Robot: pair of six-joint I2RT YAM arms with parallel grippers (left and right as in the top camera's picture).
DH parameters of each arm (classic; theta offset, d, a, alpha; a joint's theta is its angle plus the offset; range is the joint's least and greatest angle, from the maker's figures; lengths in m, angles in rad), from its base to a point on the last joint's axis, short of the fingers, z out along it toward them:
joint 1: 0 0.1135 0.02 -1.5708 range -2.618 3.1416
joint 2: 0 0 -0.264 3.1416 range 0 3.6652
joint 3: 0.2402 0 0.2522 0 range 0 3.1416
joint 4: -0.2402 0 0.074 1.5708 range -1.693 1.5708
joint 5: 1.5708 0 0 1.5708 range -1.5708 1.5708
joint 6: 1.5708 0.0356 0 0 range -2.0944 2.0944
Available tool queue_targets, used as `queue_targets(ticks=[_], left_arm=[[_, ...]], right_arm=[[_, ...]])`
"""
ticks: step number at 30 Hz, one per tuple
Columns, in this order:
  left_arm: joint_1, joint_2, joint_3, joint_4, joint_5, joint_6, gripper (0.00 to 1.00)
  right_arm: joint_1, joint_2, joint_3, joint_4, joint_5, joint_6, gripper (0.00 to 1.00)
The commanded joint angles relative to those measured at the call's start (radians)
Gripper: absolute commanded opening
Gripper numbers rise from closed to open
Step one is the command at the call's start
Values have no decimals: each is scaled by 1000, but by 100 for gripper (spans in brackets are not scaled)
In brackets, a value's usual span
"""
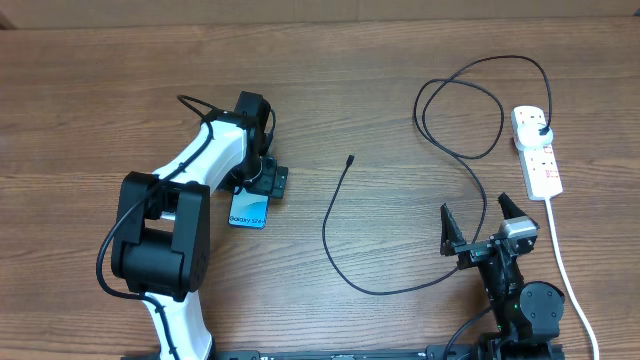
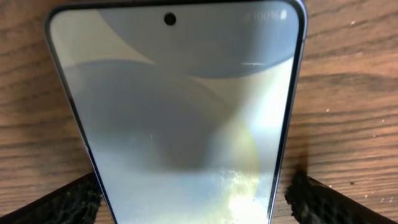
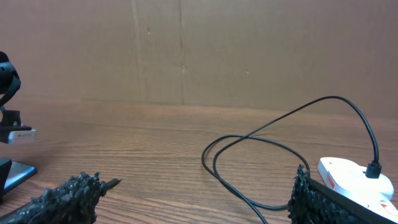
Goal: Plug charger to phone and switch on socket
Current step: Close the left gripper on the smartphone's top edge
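Next, I square up my open left gripper and grip both long edges (image 2: 89, 149) before lifting the phone, because it lies crooked there with a gap beside one finger.
The phone (image 1: 248, 211) lies flat on the wooden table with its blue-and-white screen up. It fills the left wrist view (image 2: 180, 112). My left gripper (image 1: 258, 192) is open and low over it, one finger on each side of the phone (image 2: 196, 186), with a gap showing at the right finger. The charger's black cable (image 1: 335, 262) snakes across the middle of the table. Its connector tip (image 1: 350, 158) lies free, and its plug (image 1: 541, 131) sits in the white socket strip (image 1: 537, 160). My right gripper (image 1: 478, 226) is open and empty near the front right (image 3: 198, 180).
The socket's thick white cord (image 1: 562, 262) runs toward the front edge, right of my right arm. The cable loops (image 3: 249, 143) lie beyond my right gripper, left of the socket (image 3: 354, 177). A cardboard wall (image 3: 186, 50) stands behind the table.
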Motion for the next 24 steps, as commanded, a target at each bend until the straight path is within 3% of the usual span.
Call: queue_targets(ticks=[1, 15, 24], left_arm=[[-6, 63, -45, 37, 80, 10, 96], [-6, 63, -45, 42, 82, -74, 80], [-5, 63, -45, 31, 82, -234, 80]], right_arm=[[6, -10, -11, 4, -4, 2, 100], [6, -10, -11, 4, -4, 2, 100], [6, -10, -11, 4, -4, 2, 100]])
